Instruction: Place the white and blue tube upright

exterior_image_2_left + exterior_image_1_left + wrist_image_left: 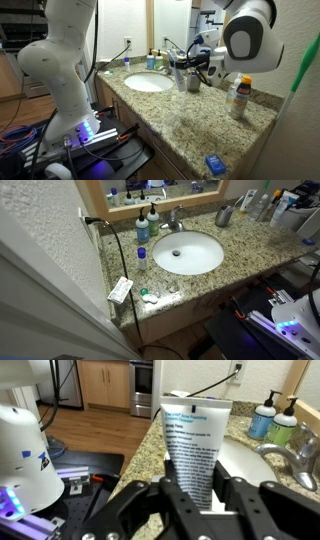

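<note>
My gripper is holding the white and blue tube upright, over the counter beside the sink. It will release it on the granite counter [251, 237] between the sink and the orange-labelled bottle.
In the wrist view the white and blue tube [195, 440] stands between my gripper's fingers [196, 498]. It is white with dark print and blue lettering at its wide end, which points up in the view. The fingers are shut on its narrow lower part. It hangs over the granite counter [140, 455] beside the sink [245, 460]. In an exterior view my gripper [192, 62] is well to one side of the grey cup [193, 83]; the tube is plain to see there. The grey cup also shows in an exterior view [224, 217].
Faucet [300, 455] and blue and green soap bottles [268, 415] stand behind the sink. An orange-labelled bottle [240, 96] and a small blue item [215, 163] sit on the counter. A flat white box [120, 290] and a blue-capped bottle [141, 258] lie beside the basin [185, 252].
</note>
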